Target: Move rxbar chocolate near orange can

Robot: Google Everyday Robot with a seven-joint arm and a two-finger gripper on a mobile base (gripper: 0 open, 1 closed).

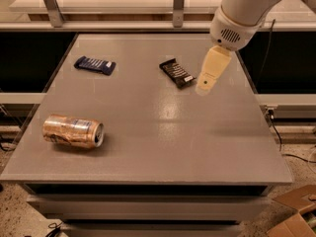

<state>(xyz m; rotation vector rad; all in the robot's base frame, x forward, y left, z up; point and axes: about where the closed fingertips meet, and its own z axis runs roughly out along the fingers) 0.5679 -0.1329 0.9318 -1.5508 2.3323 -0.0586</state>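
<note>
My gripper should close on the far end of the rxbar chocolate (169, 64), which is the end closer to the metal bar behind the table.
The rxbar chocolate (177, 73), a small black wrapper with white lettering, lies flat on the grey table (163, 132) at the back middle. The orange can (73, 131) lies on its side near the table's front left, silver top facing right. My gripper (204, 88) hangs from the white arm at the upper right, just right of the bar and above the table, not touching it.
A dark blue bar wrapper (95, 65) lies at the table's back left. A metal rail with posts (178, 4) runs behind the table. Cardboard boxes (296, 216) sit on the floor at the lower right.
</note>
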